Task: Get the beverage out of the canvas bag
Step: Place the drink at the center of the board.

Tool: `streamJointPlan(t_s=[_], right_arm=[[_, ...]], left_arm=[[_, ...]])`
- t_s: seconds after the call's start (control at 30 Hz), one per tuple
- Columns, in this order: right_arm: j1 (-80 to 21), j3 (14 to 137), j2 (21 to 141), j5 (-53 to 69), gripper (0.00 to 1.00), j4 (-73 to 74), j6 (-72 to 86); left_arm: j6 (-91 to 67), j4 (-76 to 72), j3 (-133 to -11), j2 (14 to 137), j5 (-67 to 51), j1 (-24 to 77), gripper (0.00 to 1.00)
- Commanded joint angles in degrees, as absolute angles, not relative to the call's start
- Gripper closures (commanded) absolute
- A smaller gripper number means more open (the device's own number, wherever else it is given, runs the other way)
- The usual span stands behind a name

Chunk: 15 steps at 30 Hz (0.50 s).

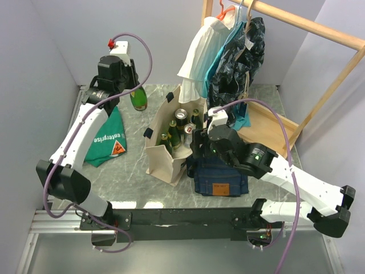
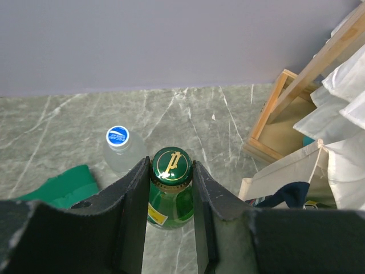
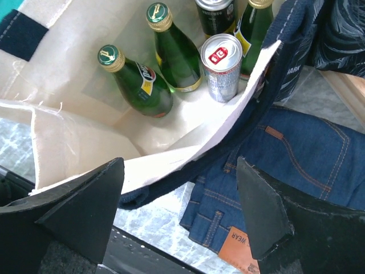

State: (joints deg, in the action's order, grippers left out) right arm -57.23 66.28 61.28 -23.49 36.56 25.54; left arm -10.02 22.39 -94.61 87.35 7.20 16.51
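Next, my left gripper puts the green bottle down on the table [image 1: 149, 111] [image 2: 187, 170] between the clear water bottle and the canvas bag.
The cream canvas bag [image 1: 161, 149] stands open mid-table with navy handles. Inside it are green bottles [image 3: 137, 83], a silver can [image 3: 222, 67] and a dark can [image 3: 216, 12]. My left gripper [image 1: 136, 90] is at the back left, away from the bag, shut on the neck of a green glass bottle [image 1: 138, 99]. In the left wrist view my left gripper [image 2: 171, 171] clamps just under the bottle's [image 2: 166, 208] gold-marked cap. Whether the bottle rests on the table I cannot tell. My right gripper [image 3: 179, 197] is open and empty over the bag's right rim [image 3: 171, 157].
Folded blue jeans [image 1: 219, 178] lie right of the bag. A green printed cloth [image 1: 108, 140] lies to its left. A clear water bottle with a blue cap [image 2: 118, 138] stands beside the held bottle. A wooden clothes rack [image 1: 311, 25] with hanging garments [image 1: 228, 54] fills the back right.
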Motion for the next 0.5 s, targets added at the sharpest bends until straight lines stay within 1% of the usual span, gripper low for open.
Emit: streamJointPlan(t_s=[0.0,0.23,0.47], right_arm=[[-57.48,70.13,63.01,-24.08,0.14,37.0,24.08],[-57.48,70.58,65.12,-24.08,0.13,34.9,24.87],[-57.48,72.51,67.5,-23.38,0.13,34.72,25.75]], left_arm=[[-11.6,6.07,-94.57,86.83,3.08,15.91,0.99],[-10.37,1.15,-92.47,90.26,0.79,15.56,0.99],[-9.67,-1.4,-93.52,95.27,-1.49,15.29,0.99]])
